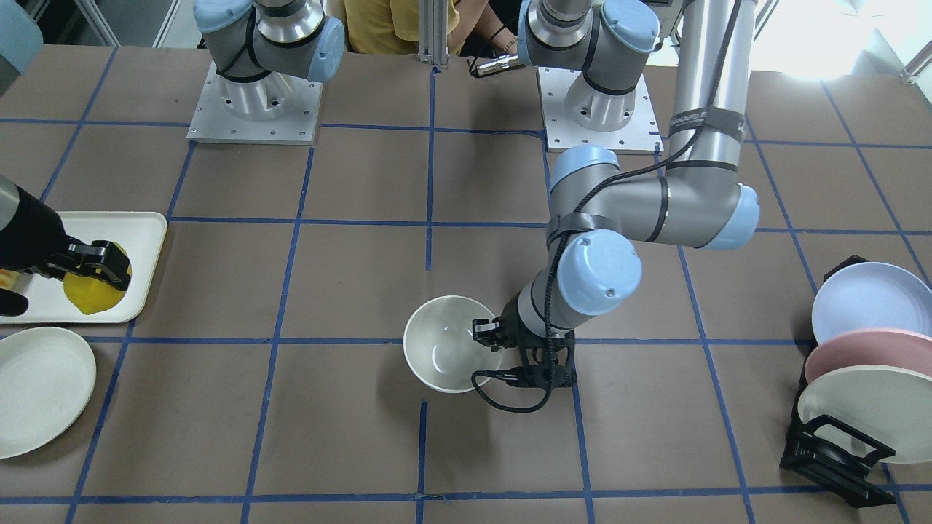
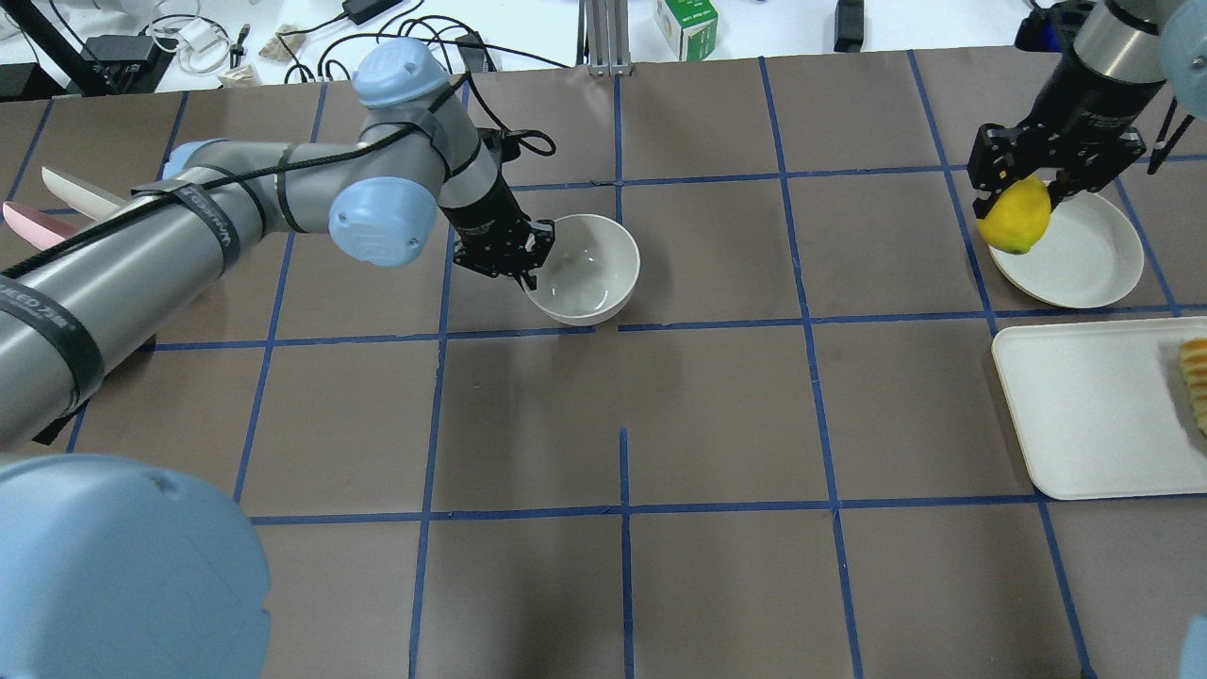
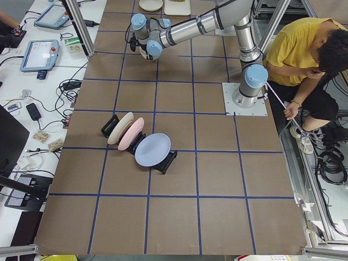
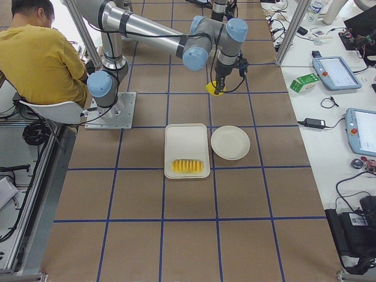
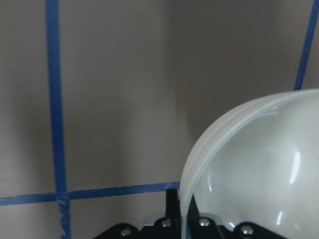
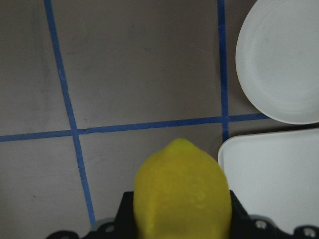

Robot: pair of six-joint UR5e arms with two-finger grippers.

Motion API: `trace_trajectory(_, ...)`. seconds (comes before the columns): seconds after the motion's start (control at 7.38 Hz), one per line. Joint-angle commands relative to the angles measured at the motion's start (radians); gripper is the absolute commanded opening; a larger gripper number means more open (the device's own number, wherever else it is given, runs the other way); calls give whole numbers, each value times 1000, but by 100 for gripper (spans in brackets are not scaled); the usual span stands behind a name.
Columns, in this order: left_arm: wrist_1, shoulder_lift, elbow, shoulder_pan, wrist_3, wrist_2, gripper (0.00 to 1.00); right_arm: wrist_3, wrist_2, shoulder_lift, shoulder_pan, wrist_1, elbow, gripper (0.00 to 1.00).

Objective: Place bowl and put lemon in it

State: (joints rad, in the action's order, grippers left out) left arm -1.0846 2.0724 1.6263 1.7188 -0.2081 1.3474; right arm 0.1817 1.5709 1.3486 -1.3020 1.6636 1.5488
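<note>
The yellow lemon, now held in the air over the white tray's edge, will be set free by my right gripper, so that it rests on the bottom of the off-white bowl (image 1: pixel 427 367) near the table's middle.
The off-white bowl (image 2: pixel 589 273) is upright near the table's middle; it also shows in the front view (image 1: pixel 444 346) and the left wrist view (image 5: pixel 259 164). My left gripper (image 2: pixel 530 268) is shut on the bowl's near-left rim, one finger inside and one outside. I cannot tell whether the bowl rests on the table. My right gripper (image 2: pixel 1020 200) is shut on the yellow lemon (image 2: pixel 1014 224) and holds it in the air over bare table beside the white tray. The lemon also shows in the right wrist view (image 6: pixel 182 196) and the front view (image 1: pixel 84 297).
A flat white plate (image 2: pixel 1084 255) and a white tray (image 2: pixel 1084 415) with sliced ridged yellow food (image 2: pixel 1196 382) lie at the right. A black rack (image 1: pixel 830 451) with blue, pink and cream plates stands at the robot's left. A person sits behind the bases.
</note>
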Motion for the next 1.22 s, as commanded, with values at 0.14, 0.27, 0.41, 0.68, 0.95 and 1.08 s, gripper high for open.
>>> trace_trajectory(0.14,100,15,24,54,-85,13,94,-164,-8,-2,-150,7,-3,0)
trace_trajectory(0.27,88,-20,3,35,-82,85,100,-200,-9,-5,-196,16,-6,0)
trace_trajectory(0.41,22,-59,-49,-5,-58,88,100,-202,-11,-5,-232,18,-7,0)
trace_trajectory(0.68,-188,-144,-144,-85,141,94,100,-284,-96,-20,-310,112,-9,0)
trace_trajectory(0.95,-411,-266,-186,-131,253,174,100,-382,-91,-81,-435,225,-9,0)
trace_trajectory(1.08,-440,-316,-187,-134,265,196,100,-456,-83,-118,-482,279,-10,0)
